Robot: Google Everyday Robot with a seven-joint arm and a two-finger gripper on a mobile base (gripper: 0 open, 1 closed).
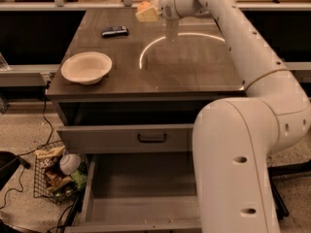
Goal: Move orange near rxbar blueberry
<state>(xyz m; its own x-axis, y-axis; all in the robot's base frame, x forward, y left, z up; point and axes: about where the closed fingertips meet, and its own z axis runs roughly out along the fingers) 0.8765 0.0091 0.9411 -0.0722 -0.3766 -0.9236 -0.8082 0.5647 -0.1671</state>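
Note:
Next, my gripper puts the orange, now held above the table's back, down on the dark tabletop (139,35), between the rxbar blueberry and the bright ring of light.
The rxbar blueberry (114,31) lies flat at the back left of the dark tabletop (194,72). My gripper (146,13) hangs above the back of the table, a little to the right of the bar and higher than it. It is shut on the orange (143,6), of which only a small orange patch shows above the pale fingers (148,15). My arm reaches in from the right and covers the back right of the table.
A white bowl (86,67) sits at the table's front left. A bright ring of reflected light (146,52) lies on the tabletop. Below, the upper drawer (150,138) is partly open and the bottom drawer (141,198) is pulled open. A wire basket (58,174) stands on the floor at left.

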